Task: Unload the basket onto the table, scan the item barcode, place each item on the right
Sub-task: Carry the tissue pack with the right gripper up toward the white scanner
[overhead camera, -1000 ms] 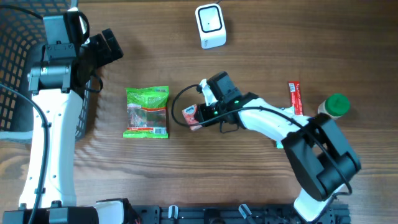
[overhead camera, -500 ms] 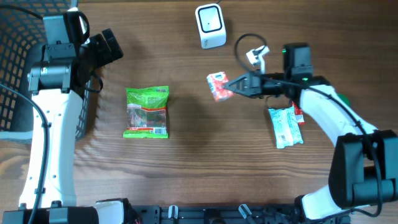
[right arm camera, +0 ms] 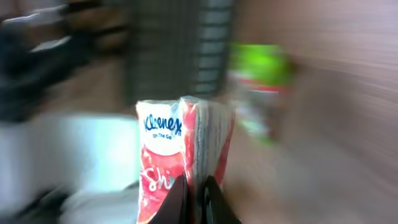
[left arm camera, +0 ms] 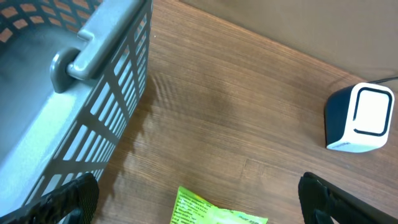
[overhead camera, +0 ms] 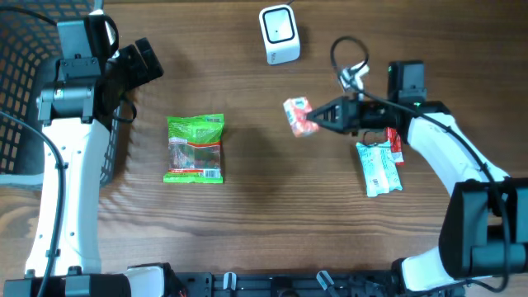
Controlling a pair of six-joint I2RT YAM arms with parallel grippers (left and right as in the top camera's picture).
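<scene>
Next, my right gripper releases the Kleenex tissue pack on the upper end of the white packet (overhead camera: 379,146), next to the red stick pack.
A red and white Kleenex tissue pack (overhead camera: 299,116) hangs above the table, below and right of the white barcode scanner (overhead camera: 279,33). My right gripper (overhead camera: 318,118) is shut on the pack's right edge. In the right wrist view the pack (right arm camera: 180,143) stands upright with the dark fingertips (right arm camera: 208,193) pinched on its lower end, and the background is blurred. My left gripper (overhead camera: 144,62) is open beside the basket with nothing between its fingers. The left wrist view shows the scanner (left arm camera: 360,118) at the right.
A dark mesh basket (overhead camera: 25,82) fills the far left, and its rim (left arm camera: 93,46) is near my left fingers. A green snack packet (overhead camera: 195,148) lies left of centre. A white packet (overhead camera: 379,169) and a red stick pack (overhead camera: 391,130) lie under my right arm.
My right gripper closed on the tissue pack at the table's middle, lifted it and carried it right and toward the scanner. The left arm has not moved.
</scene>
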